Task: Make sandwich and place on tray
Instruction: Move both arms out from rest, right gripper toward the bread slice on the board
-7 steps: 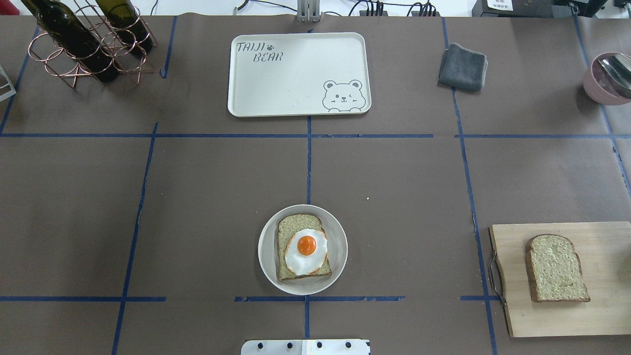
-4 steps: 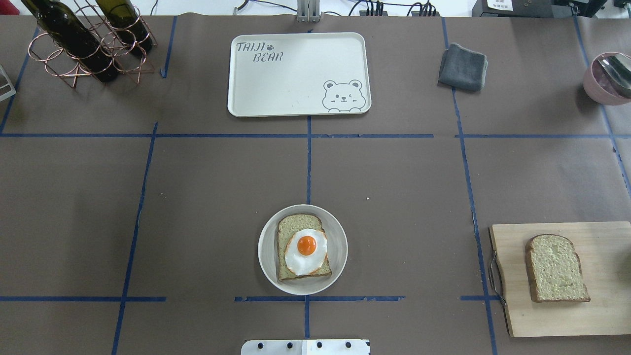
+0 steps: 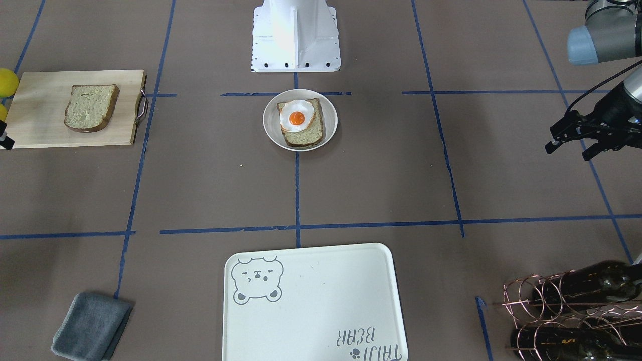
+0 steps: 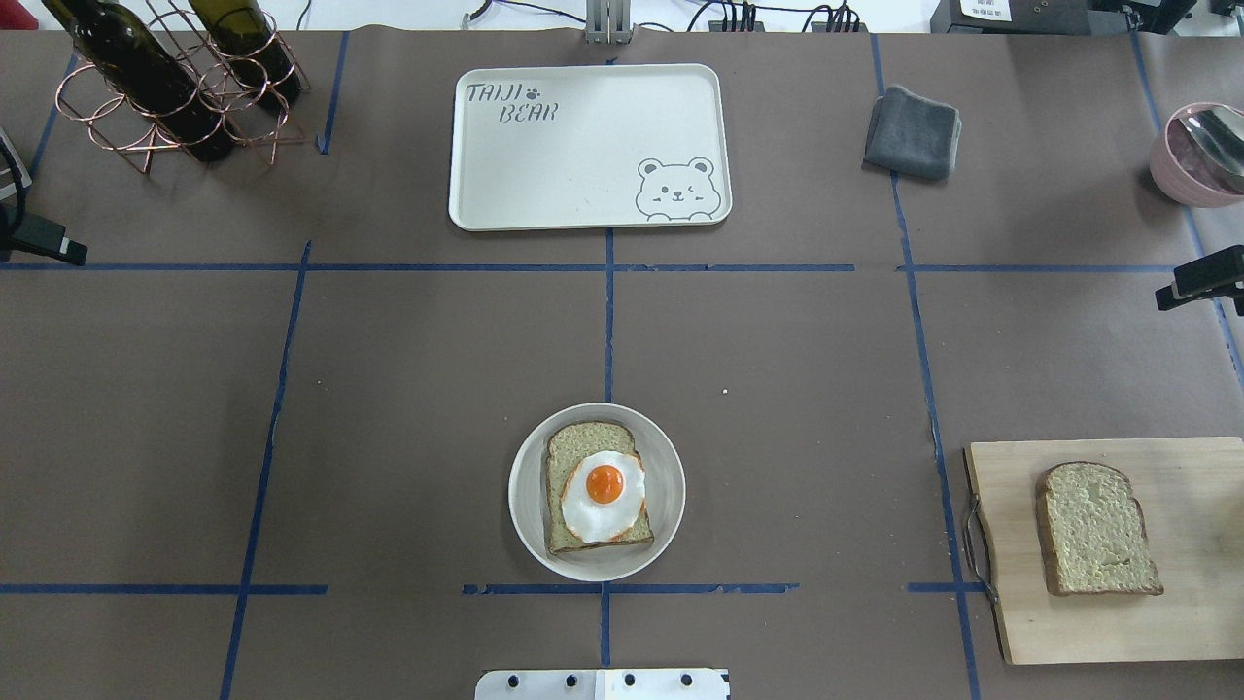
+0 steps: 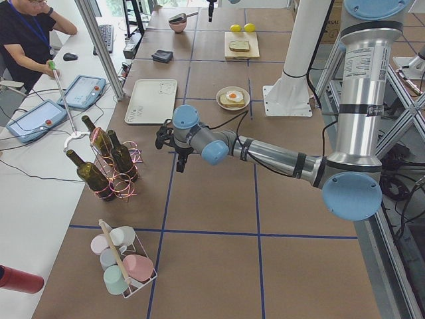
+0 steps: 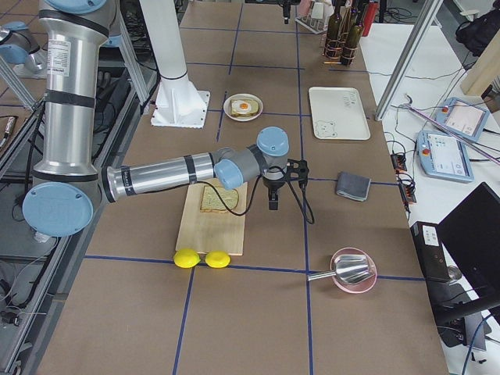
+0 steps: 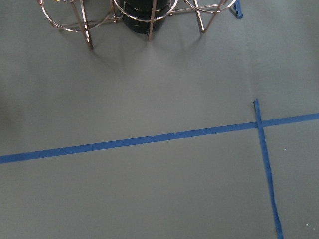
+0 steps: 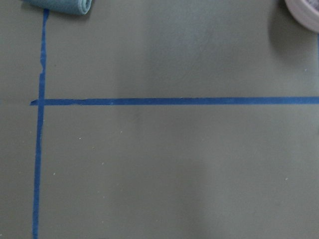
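Note:
The fingers of my right gripper should close on the edge [image 3: 68, 106] of the second bread slice on the wooden cutting board that is nearest the lemons.
A bread slice [image 4: 583, 449] with a fried egg [image 4: 603, 494] on it lies on a round white plate [image 4: 671, 491] at the near centre. The second bread slice [image 4: 1096, 528] lies on a wooden cutting board [image 4: 1001, 544] at the near right. The cream bear tray [image 4: 583, 146] lies bare at the far centre. My left gripper [image 3: 567, 153] hovers open and empty over the table's left side, near the bottle rack; one finger shows at the overhead view's left edge [image 4: 49, 248]. My right gripper [image 4: 1200, 282] pokes in at the right edge, beyond the board, open and empty.
A copper wire rack with wine bottles [image 4: 175, 78] stands at the far left. A folded grey cloth [image 4: 912, 131] lies right of the tray. A pink bowl with a spoon [image 4: 1200, 156] is at the far right. Two lemons [image 6: 201, 258] lie beside the board. A cup rack [image 5: 123, 262] stands at the left end.
Both grippers have come into the overhead view: the left at the left edge, the right at the right edge. The bread, egg, plate and tray have not moved.

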Action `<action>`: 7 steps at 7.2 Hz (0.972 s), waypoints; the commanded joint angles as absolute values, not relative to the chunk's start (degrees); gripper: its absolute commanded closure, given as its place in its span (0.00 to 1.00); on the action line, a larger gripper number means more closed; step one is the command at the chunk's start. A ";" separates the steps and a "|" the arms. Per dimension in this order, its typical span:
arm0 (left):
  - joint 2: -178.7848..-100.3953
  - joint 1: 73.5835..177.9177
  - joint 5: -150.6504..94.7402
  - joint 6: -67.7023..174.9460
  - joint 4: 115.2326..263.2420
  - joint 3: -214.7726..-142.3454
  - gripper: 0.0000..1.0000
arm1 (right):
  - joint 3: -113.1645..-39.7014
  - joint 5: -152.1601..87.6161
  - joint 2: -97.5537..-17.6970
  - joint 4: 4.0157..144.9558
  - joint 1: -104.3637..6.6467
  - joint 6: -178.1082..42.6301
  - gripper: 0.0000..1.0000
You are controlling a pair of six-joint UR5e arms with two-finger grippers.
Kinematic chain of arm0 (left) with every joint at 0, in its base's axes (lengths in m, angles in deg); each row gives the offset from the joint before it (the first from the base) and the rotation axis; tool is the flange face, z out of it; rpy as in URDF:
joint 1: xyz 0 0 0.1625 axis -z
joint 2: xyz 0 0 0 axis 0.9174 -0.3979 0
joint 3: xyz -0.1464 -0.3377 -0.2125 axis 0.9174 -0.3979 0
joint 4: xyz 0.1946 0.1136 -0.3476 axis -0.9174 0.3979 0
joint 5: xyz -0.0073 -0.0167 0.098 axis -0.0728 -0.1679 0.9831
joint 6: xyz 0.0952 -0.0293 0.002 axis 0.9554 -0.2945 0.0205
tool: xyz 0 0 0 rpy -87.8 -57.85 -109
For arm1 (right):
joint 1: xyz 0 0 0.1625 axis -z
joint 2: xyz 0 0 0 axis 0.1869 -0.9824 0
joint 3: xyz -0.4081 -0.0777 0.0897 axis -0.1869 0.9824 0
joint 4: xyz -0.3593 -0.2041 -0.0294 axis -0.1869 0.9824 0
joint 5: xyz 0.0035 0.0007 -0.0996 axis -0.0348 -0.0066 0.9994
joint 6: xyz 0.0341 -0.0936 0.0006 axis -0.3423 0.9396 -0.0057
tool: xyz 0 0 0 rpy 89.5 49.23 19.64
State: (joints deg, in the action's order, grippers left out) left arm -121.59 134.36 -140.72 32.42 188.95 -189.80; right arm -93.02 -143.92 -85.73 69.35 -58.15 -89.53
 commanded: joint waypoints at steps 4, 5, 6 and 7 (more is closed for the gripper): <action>-126.58 127.03 -140.72 19.60 189.76 -192.00 0.00 | -93.05 -141.17 -99.61 44.61 -47.42 -103.17 0.00; -127.81 125.54 -140.11 18.09 189.76 -192.00 0.00 | -91.56 -140.56 -99.53 42.93 -46.45 -103.27 0.00; -128.17 125.09 -140.10 17.99 189.94 -191.92 0.00 | -91.20 -139.86 -99.44 42.22 -45.23 -104.66 0.00; -128.95 125.09 -140.19 17.82 190.03 -191.39 0.00 | -91.02 -136.72 -99.18 41.78 -42.69 -106.50 0.00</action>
